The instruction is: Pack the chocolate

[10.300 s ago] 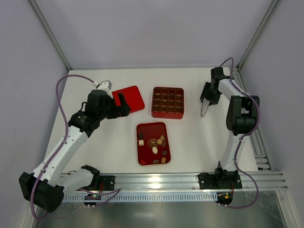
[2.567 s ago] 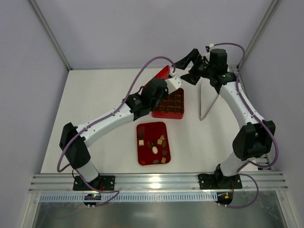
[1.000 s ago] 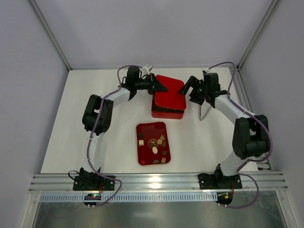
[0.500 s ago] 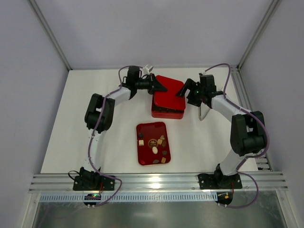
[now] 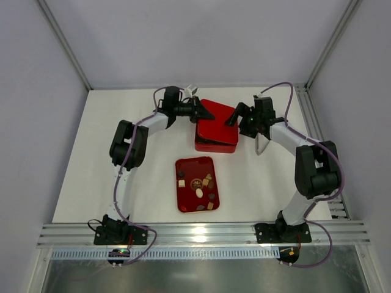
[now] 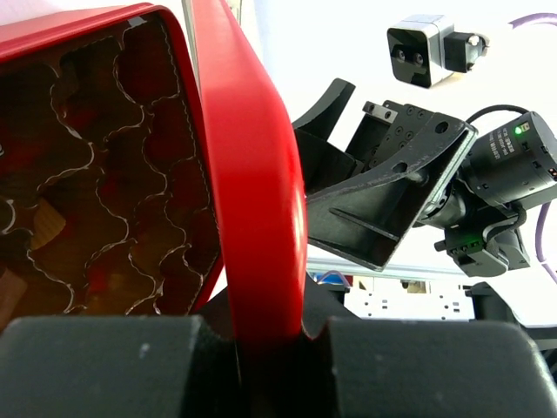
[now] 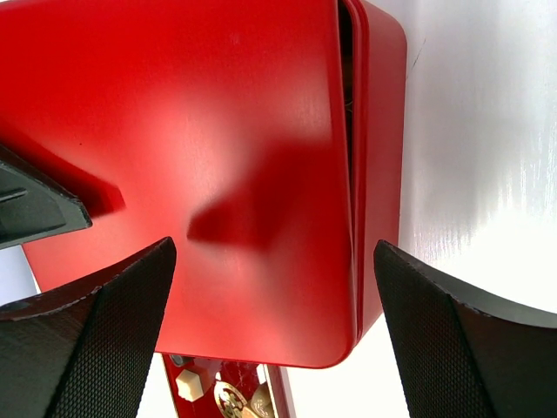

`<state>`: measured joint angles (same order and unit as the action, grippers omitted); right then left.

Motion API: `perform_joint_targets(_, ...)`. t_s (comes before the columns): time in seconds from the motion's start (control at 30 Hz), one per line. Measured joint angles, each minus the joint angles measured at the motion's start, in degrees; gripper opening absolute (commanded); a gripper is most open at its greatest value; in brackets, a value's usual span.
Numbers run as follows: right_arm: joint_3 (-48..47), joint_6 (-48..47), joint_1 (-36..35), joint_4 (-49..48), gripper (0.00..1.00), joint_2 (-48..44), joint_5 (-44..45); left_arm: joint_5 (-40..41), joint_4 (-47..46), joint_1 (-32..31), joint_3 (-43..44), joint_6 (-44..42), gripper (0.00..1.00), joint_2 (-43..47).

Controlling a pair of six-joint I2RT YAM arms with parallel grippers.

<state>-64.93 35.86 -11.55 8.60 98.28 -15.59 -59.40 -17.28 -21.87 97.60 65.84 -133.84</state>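
Next, I let go of the red lid with my left gripper on top of the red box [image 5: 218, 126], over the box's brown compartments.
Small brown, tan and cream pieces of chocolate [image 5: 200, 193] lie loose in a flat red tray [image 5: 195, 166]; a few also show at the bottom of the right wrist view [image 7: 228, 397]. My left gripper [image 5: 206, 113] is shut on the left edge of a red lid [image 5: 217, 119], which lies over the red box [image 5: 215, 145]. The left wrist view shows the lid [image 6: 248, 200] edge-on beside the box's brown compartments [image 6: 96, 183]. My right gripper [image 5: 238, 122] stands open at the lid's right edge, its fingertips [image 7: 96, 331] spread over the lid [image 7: 200, 165], holding nothing.
A thin metal tool [image 5: 261, 144] lies on the white table right of the box. Grey walls and frame posts close in the back and sides. An aluminium rail [image 5: 201, 232] runs along the near edge by the arm bases.
My right gripper has moved left up to the lid's right edge. The left gripper keeps its hold on the lid, which it has brought from the left and lowered over the box.
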Motion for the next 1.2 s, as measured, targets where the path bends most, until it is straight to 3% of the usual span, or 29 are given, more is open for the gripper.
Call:
perform_joint_targets(0.47,0.0,0.0,-0.8,0.0,0.93,1.4,0.7,-0.4,1.4,1.2,-0.6,-0.2,0.08,-0.1)
perform_joint_targets(0.77,-0.1,-0.1,-0.8,-0.4,0.93,1.5,0.9,-1.2,-7.5,1.3,-2.3,7.7,0.08,-0.5)
perform_joint_targets(1.2,-0.1,-0.3,-0.8,-1.1,0.95,1.5,1.1,-1.6,-10.4,1.2,-2.8,10.3,0.1,-1.4)
